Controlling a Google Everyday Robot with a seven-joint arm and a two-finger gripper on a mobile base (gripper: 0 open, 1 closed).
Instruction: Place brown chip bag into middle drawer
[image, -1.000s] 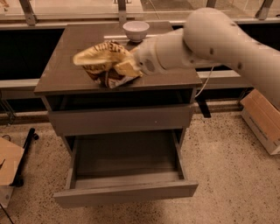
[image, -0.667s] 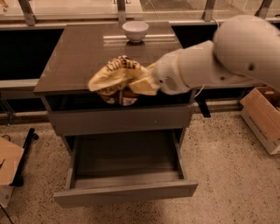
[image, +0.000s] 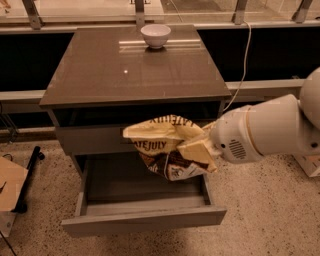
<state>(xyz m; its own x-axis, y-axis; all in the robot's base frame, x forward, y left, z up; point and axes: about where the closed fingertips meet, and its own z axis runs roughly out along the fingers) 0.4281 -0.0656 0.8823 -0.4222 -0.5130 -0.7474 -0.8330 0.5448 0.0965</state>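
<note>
Next, my gripper puts the brown chip bag down in the middle drawer's back corner (image: 124, 175) nearest the black bar.
The brown chip bag (image: 162, 145), tan-yellow with a dark brown band and white lettering, hangs in the air in front of the cabinet. My gripper (image: 200, 150) is shut on its right side, coming in from the right on the thick white arm (image: 265, 130). The bag is held above the open middle drawer (image: 142, 217), a shallow grey box pulled out toward the camera. The bag covers part of the drawer's back right and part of the upper grey drawer front (image: 90, 140).
A white bowl (image: 155, 36) stands at the back of the glossy brown cabinet top (image: 130, 75). A white cable (image: 245, 65) hangs behind the cabinet on the right. A cardboard piece (image: 7, 185) and a black bar lie on the floor at left.
The gripper has carried the bag off the cabinet top, forward and down, to a spot in front of the upper drawer front and above the open drawer.
</note>
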